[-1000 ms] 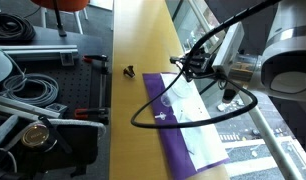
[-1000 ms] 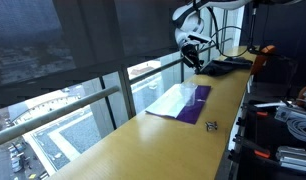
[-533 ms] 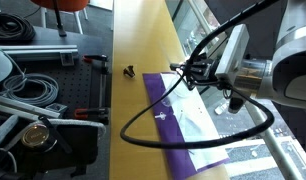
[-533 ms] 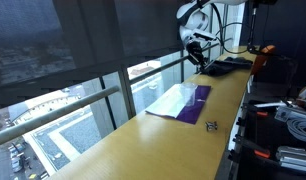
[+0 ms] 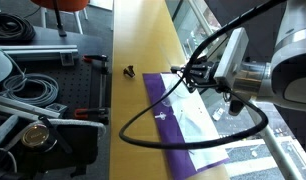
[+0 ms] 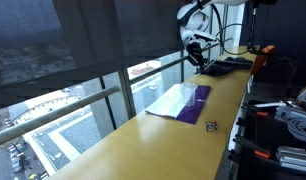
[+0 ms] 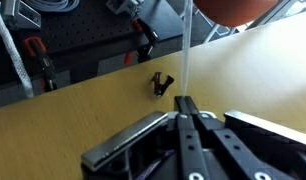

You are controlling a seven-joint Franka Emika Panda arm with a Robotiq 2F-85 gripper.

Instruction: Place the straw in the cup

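Observation:
I need to release the straw, now above the purple cloth's far side, in the cup on the purple cloth's end [image 5: 177, 79] nearest the small black object.
In the wrist view my gripper [image 7: 185, 101] is shut on the straw [image 7: 185, 45]. The straw is a thin pale stick that runs straight up from the fingertips to the top of the frame. In both exterior views the gripper [image 5: 233, 100] [image 6: 200, 58] hangs above the far side of the purple cloth [image 5: 183, 140] [image 6: 185, 103], which lies on the wooden table [image 5: 143, 40]. The straw is too thin to make out in those views. The clear cup stands upright on the cloth in the exterior views.
A small black object [image 5: 128, 70] [image 6: 211, 125] [image 7: 161, 83] lies on the table just past the cloth's end. Black cables [image 5: 158, 105] loop from the wrist over the cloth. Window railing [image 5: 283, 150] runs along one table edge; clamps and cable clutter [image 5: 33, 100] sit on the other.
Over the last second the arm shifted a little away from the cloth's middle, the straw still in the gripper. It has barely moved in the last half second.

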